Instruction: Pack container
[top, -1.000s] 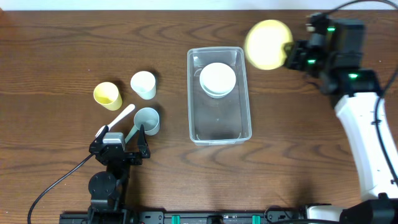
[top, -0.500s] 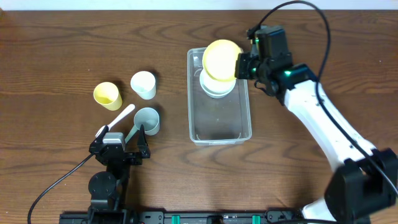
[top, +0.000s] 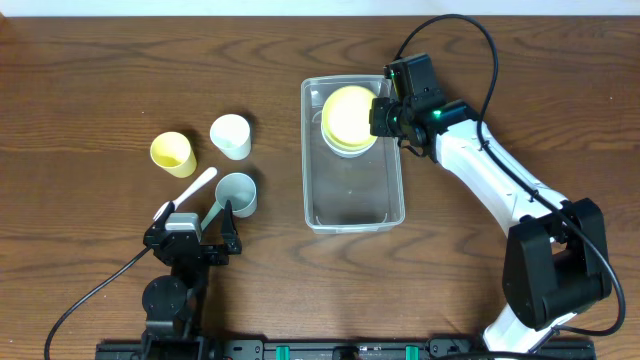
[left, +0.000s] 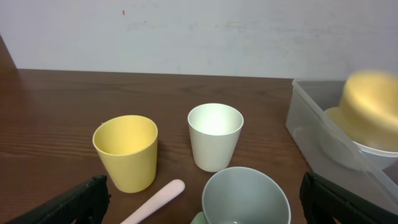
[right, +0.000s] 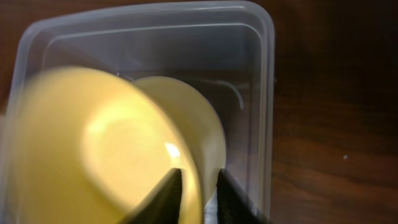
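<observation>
The grey-green cup is next: next my left gripper goes to it and closes on the cup's rim (top: 254, 191) (left: 288, 203), on the side that faces the container.
The container (top: 355, 195) is a clear tub in the middle of the table, also seen in the right wrist view (right: 267, 74) and the left wrist view (left: 309, 121). In its far end a white bowl (top: 350, 150) lies with a yellow bowl (top: 350, 112) on top of it. My right gripper (top: 378, 115) is at that bowl's right rim. Its jaws stand slightly apart astride the rim of the blurred yellow bowl (right: 93, 149), with a gap on the outer side. My left gripper (top: 195, 214) rests wide open near the front left, holding nothing.
Left of the container stand a yellow cup (top: 171, 153), a white cup (top: 230, 135) and a grey-green cup (top: 238, 193). A pink fork (top: 190, 188) lies between them and the left gripper. The grey-green cup (left: 245, 196) is right in front of the left jaws.
My right arm swung in from the far right with the yellow bowl and lowered it onto the white bowl in the container. Its jaws have parted. The left arm has not moved.
</observation>
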